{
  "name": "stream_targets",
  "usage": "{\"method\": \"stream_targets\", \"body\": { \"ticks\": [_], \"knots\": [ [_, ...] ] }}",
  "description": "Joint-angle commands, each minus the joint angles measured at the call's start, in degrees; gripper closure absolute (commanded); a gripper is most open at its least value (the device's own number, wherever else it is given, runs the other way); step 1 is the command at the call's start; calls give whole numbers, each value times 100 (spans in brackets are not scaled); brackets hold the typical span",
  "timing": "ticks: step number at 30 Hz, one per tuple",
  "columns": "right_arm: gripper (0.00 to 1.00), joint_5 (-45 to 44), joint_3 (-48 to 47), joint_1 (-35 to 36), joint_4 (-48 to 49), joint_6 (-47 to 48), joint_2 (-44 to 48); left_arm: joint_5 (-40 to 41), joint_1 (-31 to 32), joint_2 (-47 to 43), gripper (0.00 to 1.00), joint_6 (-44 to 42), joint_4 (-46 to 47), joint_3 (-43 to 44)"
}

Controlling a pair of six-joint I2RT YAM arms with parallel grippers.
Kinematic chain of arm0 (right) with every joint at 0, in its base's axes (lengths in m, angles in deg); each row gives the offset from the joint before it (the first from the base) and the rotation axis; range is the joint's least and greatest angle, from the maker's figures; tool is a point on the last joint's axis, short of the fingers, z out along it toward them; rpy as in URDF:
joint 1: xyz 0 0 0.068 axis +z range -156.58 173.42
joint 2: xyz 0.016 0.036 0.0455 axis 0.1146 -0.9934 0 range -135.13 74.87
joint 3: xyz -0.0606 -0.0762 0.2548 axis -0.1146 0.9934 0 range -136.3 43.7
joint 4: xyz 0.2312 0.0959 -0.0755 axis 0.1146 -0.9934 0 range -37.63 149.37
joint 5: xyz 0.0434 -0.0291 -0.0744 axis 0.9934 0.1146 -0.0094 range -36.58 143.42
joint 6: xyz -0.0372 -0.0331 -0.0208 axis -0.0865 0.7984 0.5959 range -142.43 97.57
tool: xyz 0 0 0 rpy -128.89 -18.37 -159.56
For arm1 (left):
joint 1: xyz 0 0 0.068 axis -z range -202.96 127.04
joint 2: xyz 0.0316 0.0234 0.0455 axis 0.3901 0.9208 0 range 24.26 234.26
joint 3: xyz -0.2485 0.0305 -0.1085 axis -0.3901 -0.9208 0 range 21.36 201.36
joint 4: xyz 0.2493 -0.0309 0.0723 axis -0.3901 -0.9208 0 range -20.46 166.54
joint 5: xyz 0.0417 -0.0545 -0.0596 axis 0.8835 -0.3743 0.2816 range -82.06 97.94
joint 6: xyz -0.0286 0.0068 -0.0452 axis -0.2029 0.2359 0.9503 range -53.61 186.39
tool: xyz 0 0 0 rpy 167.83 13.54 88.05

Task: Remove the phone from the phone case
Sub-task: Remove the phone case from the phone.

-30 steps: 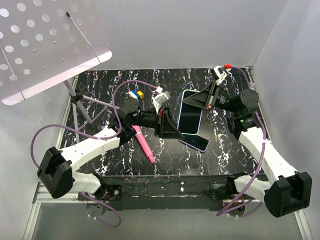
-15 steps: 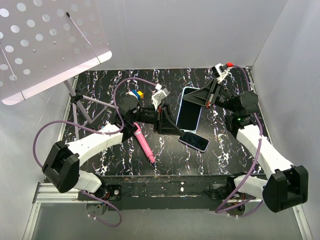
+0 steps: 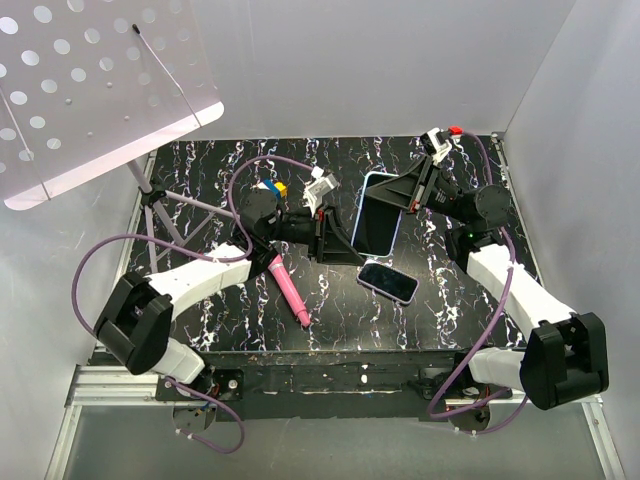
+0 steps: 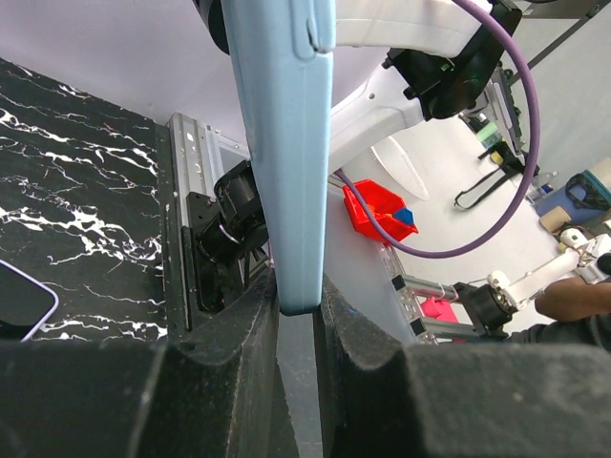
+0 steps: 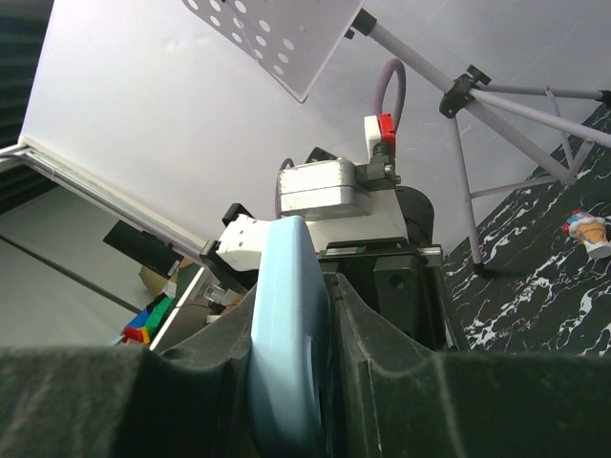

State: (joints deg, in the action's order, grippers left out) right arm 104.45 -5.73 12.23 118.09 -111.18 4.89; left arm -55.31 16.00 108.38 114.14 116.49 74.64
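The phone case is pinched at its lower corner by my left gripper, so that gripper should open and take the phone case's long side [image 3: 359, 211] before my right gripper works the phone case's lower end.
The light blue phone case [image 3: 378, 213] hangs above the table, held between both grippers. My left gripper [image 3: 338, 243] is shut on its lower left end. My right gripper [image 3: 408, 196] is shut on its upper right end. In the left wrist view the case edge [image 4: 283, 143] stands between the pads of my left gripper [image 4: 298, 307]. In the right wrist view the case [image 5: 286, 315] fills my right gripper [image 5: 294, 382]. The dark phone with a lilac rim [image 3: 388, 282] lies flat on the table below the case, apart from it. Its corner shows in the left wrist view [image 4: 19, 301].
A pink pen [image 3: 288, 289] lies left of the phone. A small colourful toy [image 3: 270, 188] sits behind the left arm. A perforated white board [image 3: 90, 80] on a tripod stand [image 3: 165, 205] occupies the back left. White walls enclose the black marbled table [image 3: 200, 170].
Both grippers have moved the case back off the phone. The phone, partly under the case a second ago, now lies fully exposed on the table.
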Motion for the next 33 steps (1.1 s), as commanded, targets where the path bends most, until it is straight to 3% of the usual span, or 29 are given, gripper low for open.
{"method": "stream_targets", "body": {
  "ticks": [1, 6, 14, 25, 28, 29, 31, 32, 33],
  "knots": [
    [99, 382, -199, 475, 1177, -2902, 502, 1974, -503, 904, 100, 6, -542, -300],
    [99, 364, -76, 483, 1195, -3113, 458, 1430, -521, 1124, 100, 147, 845, -405],
    [99, 452, 170, 475, 870, -2903, 415, 1315, -521, 747, 100, 173, 2042, -810],
    [99, 610, 215, 483, 914, -2956, 204, 1288, -512, 89, 100, -590, 1377, -757],
    [99, 663, 162, 466, 774, -2719, 133, 1253, -512, -219, 100, -600, 658, -609],
    [99, 681, 127, 466, 564, -2422, 151, 1210, -504, -272, 96, -548, 420, -556],
    [99, 750, -22, 475, 29, -1816, 186, 1122, -504, -413, 70, -180, 382, -607],
    [99, 768, -84, 475, -340, -1473, 203, 1043, -512, -466, 62, 109, 696, -756],
    [99, 725, -93, 475, -552, -1304, 221, 990, -504, -562, 60, 356, 1021, -914]
  ]
}}
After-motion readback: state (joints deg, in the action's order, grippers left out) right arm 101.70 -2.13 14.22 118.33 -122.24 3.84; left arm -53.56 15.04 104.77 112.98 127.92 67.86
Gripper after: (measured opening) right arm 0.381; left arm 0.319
